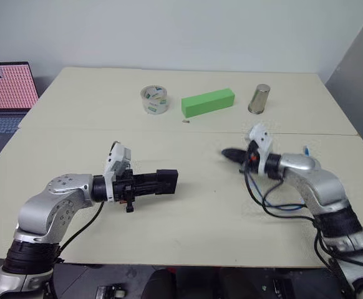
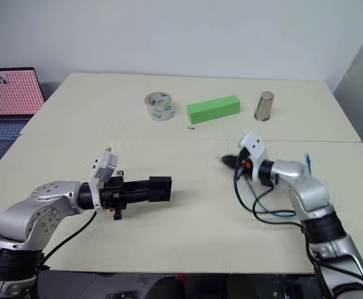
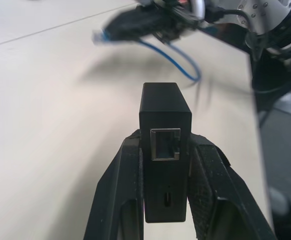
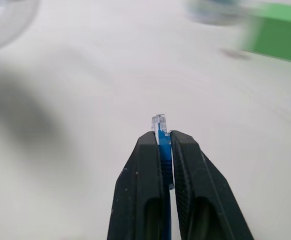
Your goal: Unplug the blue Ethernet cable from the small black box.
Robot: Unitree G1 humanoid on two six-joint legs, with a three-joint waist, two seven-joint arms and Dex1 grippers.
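Note:
My left gripper has the small black box. It will let go of the box just this side of the table seam [image 1: 122,151], near the clear tape.
My left gripper [image 1: 158,182] is shut on the small black box [image 3: 165,112], holding it by its sides above the table, left of centre. The box's Ethernet port [image 3: 165,144] faces the wrist camera and has nothing in it. To the right, my right gripper [image 4: 161,136] is shut on the blue Ethernet cable [image 4: 164,152], whose clear plug [image 4: 159,121] sticks out past the fingertips. The box and the plug are well apart. The cable's slack [image 1: 286,207] loops under my right arm, and its other end [image 2: 307,160] lies on the table beside that arm.
At the back of the table [image 1: 194,218] stand a roll of clear tape [image 1: 154,99], a green block [image 1: 208,102] and a metal cup [image 1: 259,98]. A small dark bit [image 1: 186,121] lies in front of the block. An open laptop [image 1: 7,93] sits off to the left.

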